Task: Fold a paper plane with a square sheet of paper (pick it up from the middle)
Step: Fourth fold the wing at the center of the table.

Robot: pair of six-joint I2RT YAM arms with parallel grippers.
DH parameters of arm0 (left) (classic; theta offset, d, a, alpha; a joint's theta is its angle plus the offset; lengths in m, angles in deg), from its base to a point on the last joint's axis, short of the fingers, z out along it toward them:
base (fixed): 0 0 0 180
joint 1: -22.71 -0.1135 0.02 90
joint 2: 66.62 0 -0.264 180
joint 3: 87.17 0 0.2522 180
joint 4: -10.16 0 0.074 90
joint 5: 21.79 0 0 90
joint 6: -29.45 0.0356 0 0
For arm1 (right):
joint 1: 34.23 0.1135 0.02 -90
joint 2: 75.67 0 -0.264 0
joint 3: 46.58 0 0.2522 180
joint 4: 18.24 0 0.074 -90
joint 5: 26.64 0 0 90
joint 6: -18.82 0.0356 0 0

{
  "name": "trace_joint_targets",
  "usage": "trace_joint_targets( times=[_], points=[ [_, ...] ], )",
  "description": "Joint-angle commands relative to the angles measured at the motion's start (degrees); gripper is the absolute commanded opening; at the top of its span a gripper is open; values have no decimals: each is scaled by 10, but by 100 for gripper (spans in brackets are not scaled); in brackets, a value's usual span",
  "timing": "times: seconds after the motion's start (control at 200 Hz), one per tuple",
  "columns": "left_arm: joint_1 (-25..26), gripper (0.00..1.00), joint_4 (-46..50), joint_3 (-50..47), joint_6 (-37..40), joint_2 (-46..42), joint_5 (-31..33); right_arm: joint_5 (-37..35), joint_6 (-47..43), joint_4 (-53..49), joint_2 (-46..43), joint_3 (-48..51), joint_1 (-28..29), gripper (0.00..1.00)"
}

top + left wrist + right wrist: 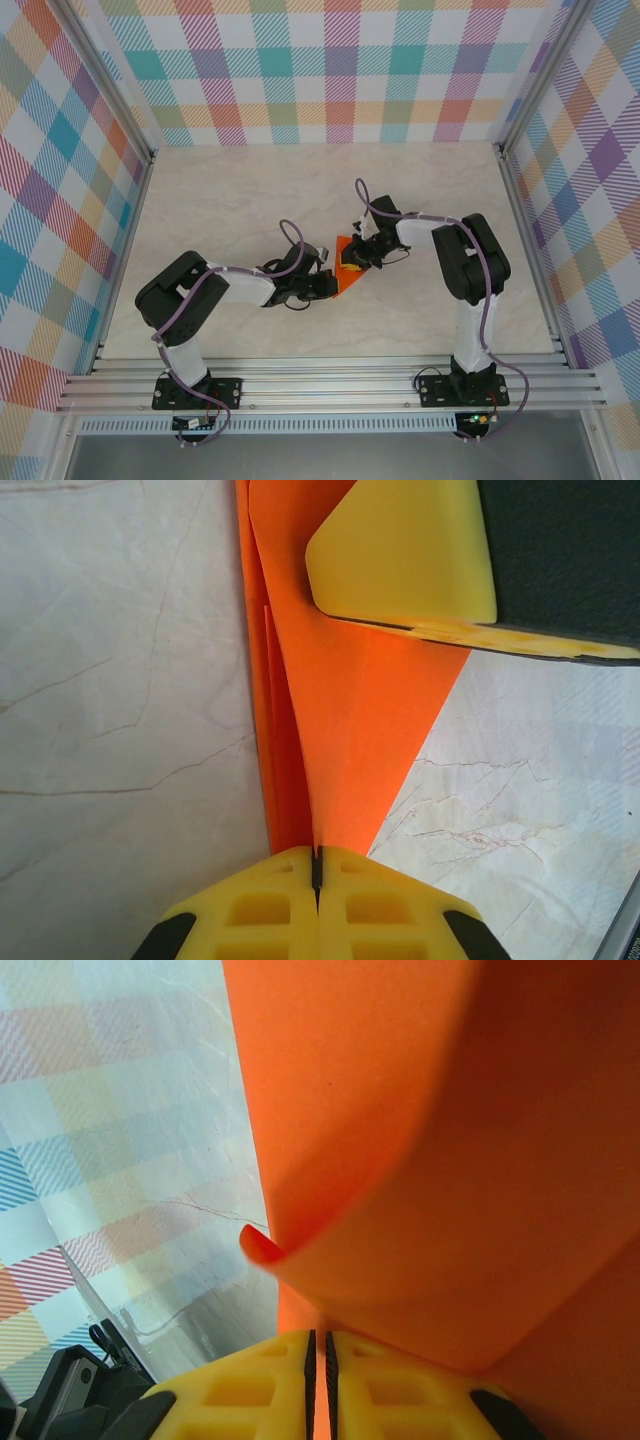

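Note:
I can see the orange paper's layers gape above my left gripper's pinch at the paper's tip, so I should open that gripper and pinch the paper's folded edge nearer my right gripper point(258, 610).
The bright orange sheet of paper point(348, 280) is folded into a narrow, layered wedge and lies on the table's middle between both grippers. My left gripper point(328, 283) is shut on its near end; in the left wrist view the yellow jaws point(316, 865) pinch the folded edges of the paper point(340, 700). My right gripper point(360, 258) is shut on the far end, and one of its yellow fingers point(400, 550) lies against the paper in the left wrist view. In the right wrist view the jaws point(320, 1360) clamp a thin layer while the curved paper point(420, 1140) bulges just beyond them.
The pale marble tabletop point(240, 200) stretches around the arms. Checked cloth walls point(340, 70) and aluminium frame posts point(525, 220) close in the back and both sides. A metal rail point(330, 385) carries the arm bases at the near edge.

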Motion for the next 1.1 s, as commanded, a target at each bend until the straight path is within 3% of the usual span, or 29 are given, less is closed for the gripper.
trace_joint_targets(
  times=[0.0,0.2,0.38,0.61,0.83,1.095],
  points=[
    [-10,9,69,-21,-8,-6,10,-30,-14,-18,29,-6,4,14],
    [-10,25,99,-8,-10,-57,29,-36,-22,-25,29,2,4,13],
    [-10,31,134,4,-11,-108,63,-39,-21,-24,28,5,3,13],
    [-13,26,164,27,-26,-143,105,-47,-22,-28,28,6,4,13],
    [-15,19,116,71,-25,-83,15,-53,-22,-30,30,8,3,13],
    [-15,15,84,103,-34,1,-39,-53,-20,-28,30,10,4,13]
  ],
)
